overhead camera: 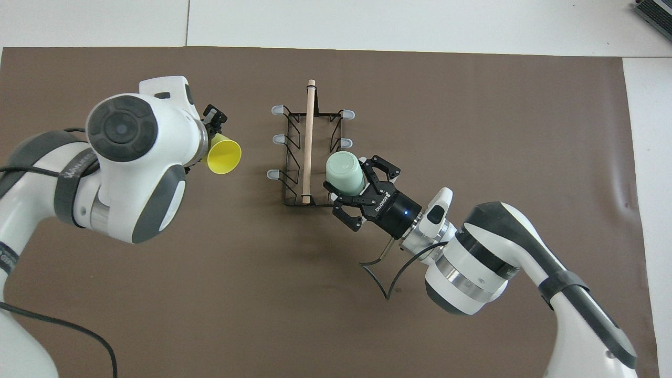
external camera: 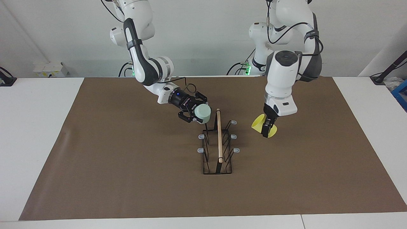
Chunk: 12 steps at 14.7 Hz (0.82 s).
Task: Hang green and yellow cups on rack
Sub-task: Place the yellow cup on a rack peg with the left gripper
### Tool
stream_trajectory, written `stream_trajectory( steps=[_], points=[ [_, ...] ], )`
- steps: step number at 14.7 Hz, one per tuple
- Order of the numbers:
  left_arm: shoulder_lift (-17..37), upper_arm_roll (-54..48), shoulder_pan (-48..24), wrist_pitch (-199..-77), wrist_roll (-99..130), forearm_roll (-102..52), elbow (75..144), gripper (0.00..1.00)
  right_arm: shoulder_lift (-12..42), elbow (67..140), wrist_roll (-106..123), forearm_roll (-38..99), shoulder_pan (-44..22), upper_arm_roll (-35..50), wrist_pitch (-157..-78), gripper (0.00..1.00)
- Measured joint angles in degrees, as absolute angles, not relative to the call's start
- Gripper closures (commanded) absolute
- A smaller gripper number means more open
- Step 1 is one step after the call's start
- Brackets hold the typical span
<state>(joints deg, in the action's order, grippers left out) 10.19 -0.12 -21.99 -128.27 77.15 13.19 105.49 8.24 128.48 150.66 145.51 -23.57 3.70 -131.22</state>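
Note:
The robot's left gripper will release the yellow cup on the rack's nearest bare peg [overhead camera: 278, 177], across from the mint green cup.
The rack [external camera: 219, 140] stands mid-mat, its wooden rod pointing away from the robots; it also shows in the overhead view [overhead camera: 308, 136]. My right gripper [external camera: 201, 112] is shut on the mint green cup [external camera: 203, 114], held tilted against the rack's right-arm side at the end nearest the robots. There the cup [overhead camera: 345, 171] covers the nearest peg; the right gripper [overhead camera: 352, 176] clasps it from the side. My left gripper [external camera: 266, 128] is shut on the yellow cup [external camera: 258, 123], tilted low over the mat beside the rack toward the left arm's end. The yellow cup [overhead camera: 224, 154] opens toward the rack.
A brown mat [external camera: 127, 165] covers the white table. The other grey-tipped pegs [external camera: 233, 136] are bare. A small white box [external camera: 51, 68] and a blue item [external camera: 401, 93] sit at the table's edges.

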Motion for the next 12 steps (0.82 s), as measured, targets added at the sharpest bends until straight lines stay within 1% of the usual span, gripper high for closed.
stream_trajectory(
  steps=[5,6,7,12],
  points=[
    [10.18,-0.07,-29.98,-128.39,94.03,37.86,105.54,1.00,9.15,128.49,152.80,146.22,-23.30,3.44,-130.89,1.00],
    [10.10,-0.04,-31.18,-127.94,97.33,42.19,105.61,1.00,9.57,128.49,152.98,146.81,-23.40,3.46,-130.84,0.69],
    [9.88,-0.04,-32.27,-127.29,100.02,45.99,105.90,1.00,9.98,128.49,153.11,147.15,-23.47,3.50,-130.84,0.01],
    [7.58,0.02,-36.51,-122.48,108.46,62.80,110.07,1.00,10.58,128.45,153.15,147.18,-23.54,3.50,-130.84,0.00]
  ],
)
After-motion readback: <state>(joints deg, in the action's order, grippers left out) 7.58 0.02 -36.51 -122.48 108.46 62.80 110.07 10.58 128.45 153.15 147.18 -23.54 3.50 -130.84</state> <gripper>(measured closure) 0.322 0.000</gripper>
